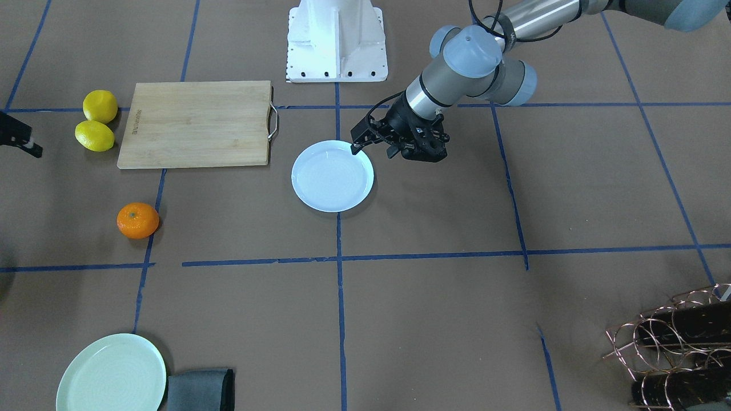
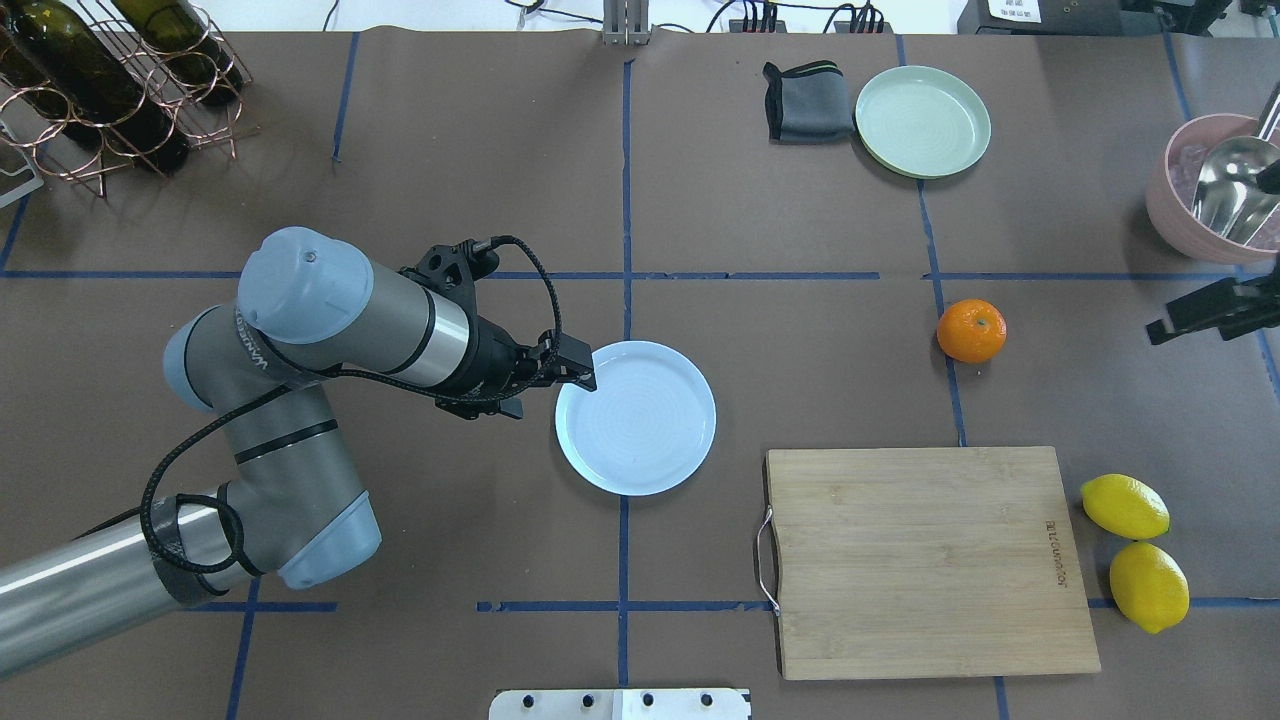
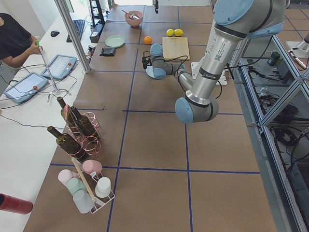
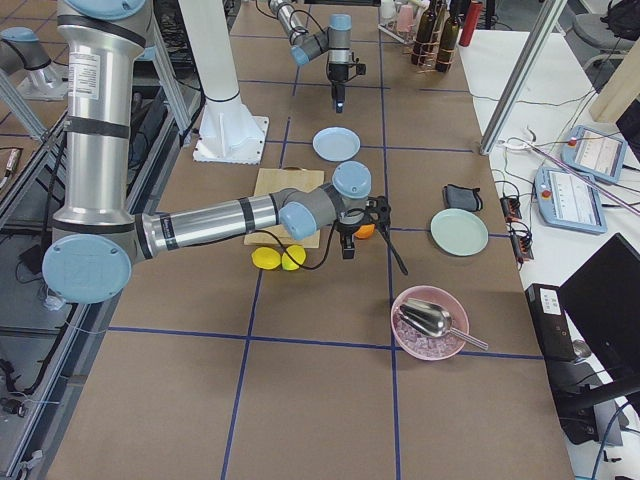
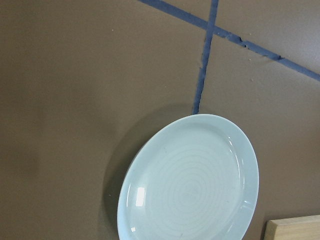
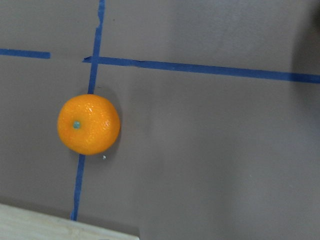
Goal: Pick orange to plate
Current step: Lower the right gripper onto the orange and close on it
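Note:
My right gripper should close around the orange's middle (image 1: pixel 138 219) (image 6: pixel 89 124), and I should have one finger on each side of the blue tape line under the orange.
The orange (image 2: pixel 971 331) lies alone on the brown table on a blue tape line, right of centre, and shows at the left of the right wrist view (image 6: pixel 88 124). The glossy white plate (image 2: pixel 636 417) sits bare at the table's middle and fills the lower part of the left wrist view (image 5: pixel 190 185). My left gripper (image 2: pixel 583 377) hangs over the plate's left rim, fingertips wide apart and holding nothing. My right gripper (image 2: pixel 1160 330) enters from the right edge, well to the right of the orange; most of it is cut off, so I cannot tell its state.
A wooden cutting board (image 2: pixel 925 560) lies near the robot, right of the plate, with two lemons (image 2: pixel 1124 507) beside it. A pale green plate (image 2: pixel 922 121) and grey cloth (image 2: pixel 805 100) sit far right. A pink bowl (image 2: pixel 1175 215) and bottle rack (image 2: pixel 100 80) occupy the far corners.

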### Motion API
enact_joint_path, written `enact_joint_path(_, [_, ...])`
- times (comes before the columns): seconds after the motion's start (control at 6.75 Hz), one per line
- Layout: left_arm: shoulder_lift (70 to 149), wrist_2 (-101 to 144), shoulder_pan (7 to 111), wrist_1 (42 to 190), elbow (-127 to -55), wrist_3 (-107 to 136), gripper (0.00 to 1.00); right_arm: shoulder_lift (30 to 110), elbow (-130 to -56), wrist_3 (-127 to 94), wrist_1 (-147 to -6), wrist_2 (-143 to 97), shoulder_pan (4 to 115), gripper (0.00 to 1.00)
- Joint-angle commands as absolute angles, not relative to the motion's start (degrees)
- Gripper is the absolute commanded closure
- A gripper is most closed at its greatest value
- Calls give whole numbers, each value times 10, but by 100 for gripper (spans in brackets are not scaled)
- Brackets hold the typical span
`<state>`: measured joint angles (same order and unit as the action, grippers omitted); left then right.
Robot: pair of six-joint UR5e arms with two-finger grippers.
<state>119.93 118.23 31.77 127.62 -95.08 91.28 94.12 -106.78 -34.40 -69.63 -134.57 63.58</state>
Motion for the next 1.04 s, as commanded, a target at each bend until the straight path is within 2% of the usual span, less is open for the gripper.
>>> enact_joint_path(0.0, [1196, 1181, 317, 1276, -957, 929, 0, 882, -1051, -456, -665, -1242, 536, 0])
enact_joint_path(0.3, [1197, 1181, 316, 1276, -957, 931, 0, 864, -1046, -479, -666, -1174, 499, 0])
enact_joint_path(0.59, [1197, 1181, 316, 1276, -957, 935, 0, 826, -1011, -520, -664, -1166, 477, 0])
enact_joint_path(0.89, [1197, 1181, 316, 1276, -957, 935, 0, 825, -1005, -522, -664, -1151, 467, 0])
